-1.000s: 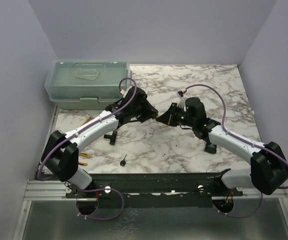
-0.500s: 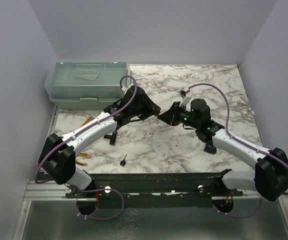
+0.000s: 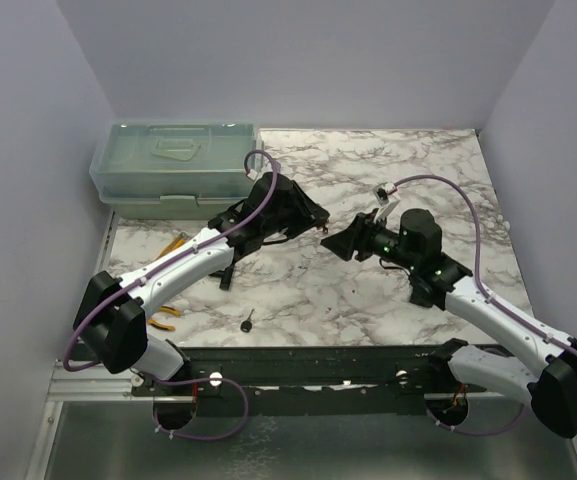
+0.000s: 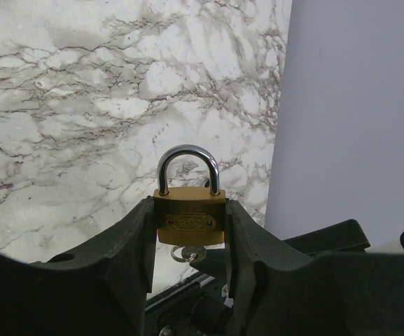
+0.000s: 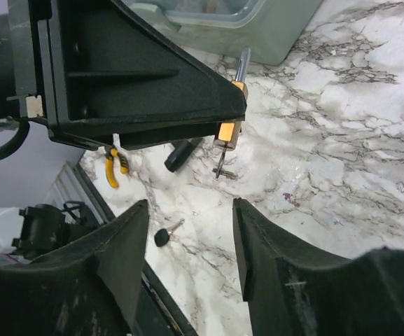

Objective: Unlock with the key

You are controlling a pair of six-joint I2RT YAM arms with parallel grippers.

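Next, my right gripper moves closer and pinches the key's flat head point(image 5: 221, 165) before turning it, as the silver key sits in the bottom side of the padlock, beyond my open right fingertips.
My left gripper point(image 4: 190, 210) is shut on a brass padlock point(image 4: 190, 217), squeezing its body from both sides and holding it above the table. Both legs of the steel shackle point(image 4: 187, 157) sit in the body. A small silver key on a ring point(image 4: 187, 253) hangs from the padlock's underside. From the right wrist, the padlock point(image 5: 228, 130) shows edge-on with that silver key point(image 5: 220, 165) below it. My right gripper point(image 3: 332, 243) is open and empty, a short way right of the padlock. The black-headed key point(image 3: 248, 322) lies on the marble near the front edge, also visible as the key point(image 5: 164, 236) between the right fingers.
A pale green plastic box point(image 3: 173, 168) stands at the back left. Yellow-handled pliers point(image 3: 168, 312) lie at the left front, and a black T-shaped piece point(image 3: 228, 275) rests under the left arm. The metal rail point(image 3: 298, 365) runs along the near edge.
My right gripper has opened and drawn back to the right, away from the padlock. The left gripper, still holding the padlock, has shifted slightly right.
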